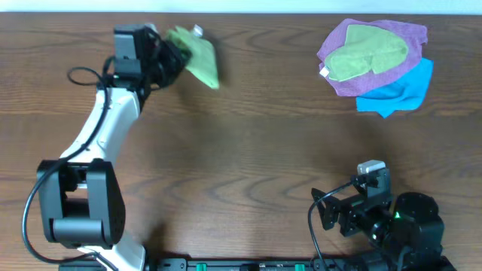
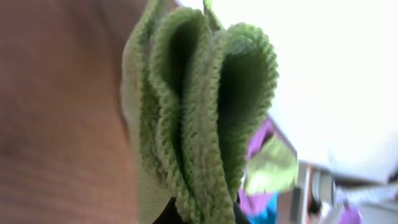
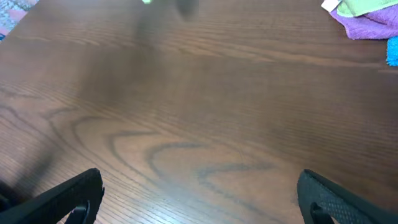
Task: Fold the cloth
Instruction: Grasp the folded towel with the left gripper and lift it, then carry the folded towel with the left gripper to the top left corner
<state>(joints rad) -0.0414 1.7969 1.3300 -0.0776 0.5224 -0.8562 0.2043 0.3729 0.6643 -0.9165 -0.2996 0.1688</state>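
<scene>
Next, I lay the lime-green cloth down on the wood (image 1: 135, 56) under my left gripper's wrist, close to the far edge of the wood.
The lime-green cloth (image 1: 197, 54) is bunched at the far left of the table, with a small white tag at its top edge. My left gripper (image 1: 172, 56) is shut on its left end. In the left wrist view the cloth (image 2: 199, 112) fills the frame as several gathered folds pinched between the jaws (image 2: 202, 214). My right gripper (image 1: 331, 211) is open and empty near the front right edge; in the right wrist view its two fingers (image 3: 199, 205) are wide apart over bare wood.
A pile of cloths lies at the far right: a purple cloth (image 1: 407, 64), a duller olive-green cloth (image 1: 369, 53) on top of it, and a blue cloth (image 1: 407, 92) under them. The table's far edge runs just behind both.
</scene>
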